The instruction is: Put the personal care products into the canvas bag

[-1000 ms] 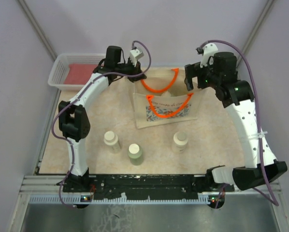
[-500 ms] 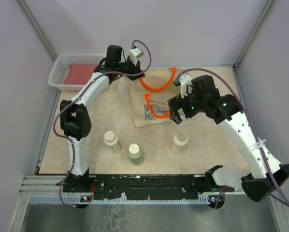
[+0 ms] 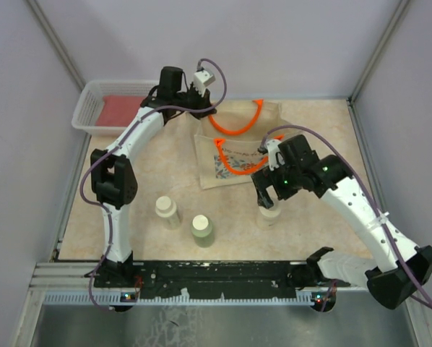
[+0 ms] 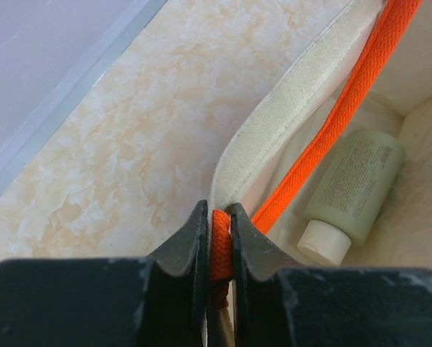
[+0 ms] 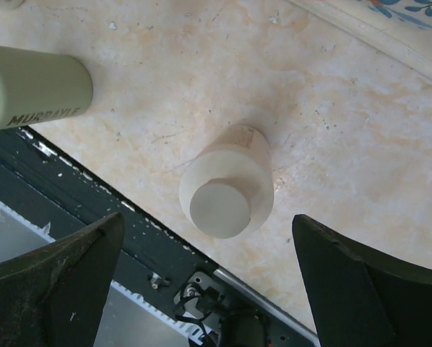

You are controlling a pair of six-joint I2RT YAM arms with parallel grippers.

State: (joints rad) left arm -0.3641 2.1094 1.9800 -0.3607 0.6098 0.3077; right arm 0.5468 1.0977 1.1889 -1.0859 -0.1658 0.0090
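I need to close my right gripper on the upper body [image 3: 269, 217] [image 5: 229, 170] of the cream bottle in front of the canvas bag, just under the cap of the bottle.
The canvas bag [image 3: 234, 165] lies mid-table, and my left gripper [image 3: 203, 108] is shut on its far orange handle [image 4: 217, 249], holding the mouth up. The left wrist view looks inside the bag past the cream rim [image 4: 274, 123], where one pale green bottle [image 4: 355, 194] lies on its side. A cream bottle [image 3: 269, 213] stands in front of the bag, and my right gripper [image 3: 267, 196] hovers open just above it. The right wrist view shows that bottle [image 5: 227, 189] upright between the spread fingers, untouched. Another cream bottle [image 3: 167, 210] and a green one [image 3: 201, 230] stand at the front left.
A white mesh basket [image 3: 88, 108] holding a flat red item [image 3: 122, 110] sits at the back left corner. The black front rail [image 3: 216, 271] runs close in front of the standing bottles. In the right wrist view the green bottle [image 5: 32, 87] stands left of the fingers.
My right arm has swung from the bag's back right side down and forward, ending over the front cream bottle. The left gripper has kept its hold on the handle.
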